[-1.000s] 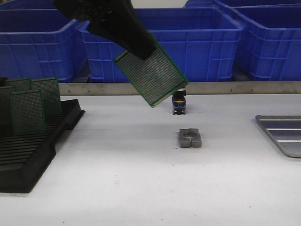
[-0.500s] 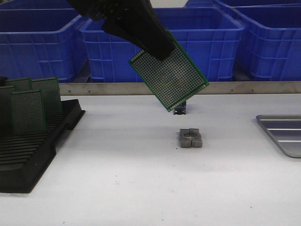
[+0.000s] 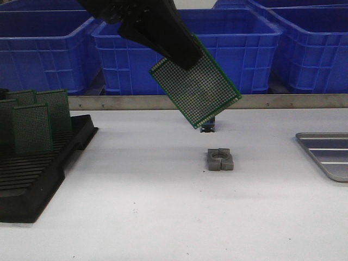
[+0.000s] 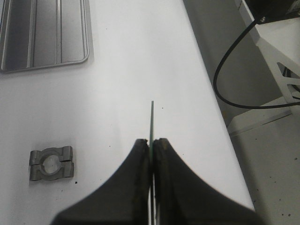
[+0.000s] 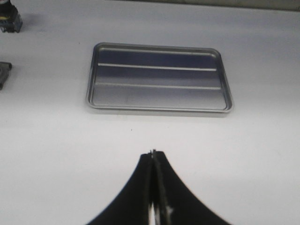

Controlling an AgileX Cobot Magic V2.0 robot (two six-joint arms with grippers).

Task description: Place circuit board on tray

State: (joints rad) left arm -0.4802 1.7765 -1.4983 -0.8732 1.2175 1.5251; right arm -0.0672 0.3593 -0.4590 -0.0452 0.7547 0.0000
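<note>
My right gripper needs to grip the circuit board by its lower part [image 3: 215,97], across the circuit board's side edge that faces the silver tray.
A green perforated circuit board [image 3: 196,87] hangs tilted in the air above the middle of the table, with my left gripper [image 3: 182,54] shut on its upper edge. In the left wrist view the board [image 4: 151,119] shows edge-on as a thin green line between the black fingers [image 4: 136,159]. The silver tray [image 3: 329,153] lies at the table's right edge, partly cut off in the front view. It is empty in the right wrist view [image 5: 159,78] and shows in the left wrist view [image 4: 44,35]. My right gripper [image 5: 153,153] is shut with nothing in it, over bare table short of the tray.
A black slotted rack [image 3: 32,168] at the left holds several upright green boards [image 3: 32,128]. A grey metal clamp block [image 3: 219,159] lies mid-table, a small black part [image 3: 208,126] behind it. Blue crates [image 3: 228,43] line the back beyond a metal rail.
Between one second and half a second ago my left gripper carried the board to the right, in front of the small black part. Since then nothing has visibly moved.
</note>
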